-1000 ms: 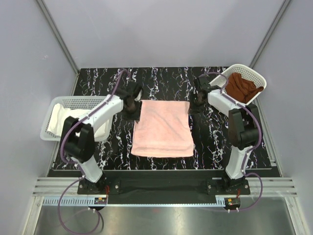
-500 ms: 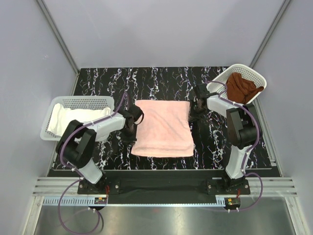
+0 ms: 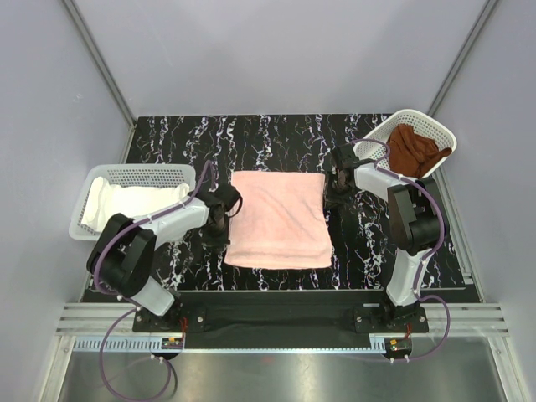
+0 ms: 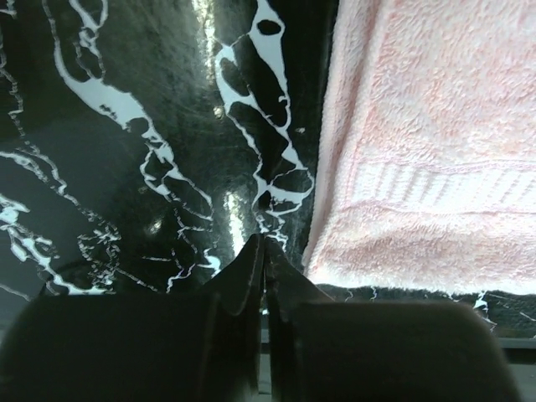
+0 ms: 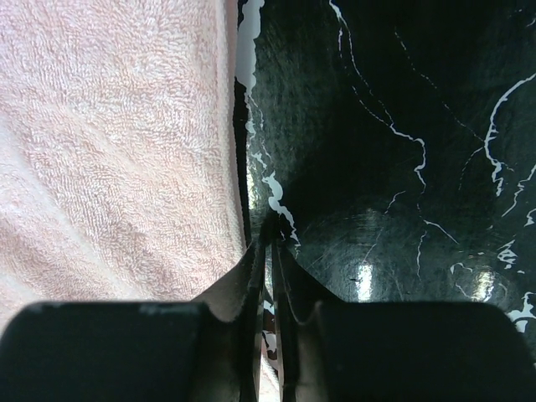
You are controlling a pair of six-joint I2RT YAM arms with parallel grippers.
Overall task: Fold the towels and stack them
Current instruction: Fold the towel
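Observation:
My left fingers are shut over marble beside the pink towel; next I open them, shift to the towel's near corner and grip its edge (image 4: 323, 233).
A pink towel (image 3: 279, 218) lies flat, folded into a rectangle, in the middle of the black marbled table (image 3: 276, 138). My left gripper (image 3: 220, 228) is shut and empty, low over the table just off the towel's left edge near its near-left corner; the towel (image 4: 435, 159) fills the right of the left wrist view. My right gripper (image 3: 332, 191) is shut and empty, beside the towel's right edge near its far-right corner; the towel (image 5: 117, 151) fills the left of the right wrist view.
A white basket (image 3: 99, 180) at the left holds a white towel (image 3: 126, 203). A tilted white basket (image 3: 435, 126) at the back right holds a brown towel (image 3: 414, 149). Grey walls enclose the table.
My left gripper has moved from the towel's far-left corner toward me along its left edge. My right gripper has shifted slightly nearer the towel's right edge. The towel stays flat.

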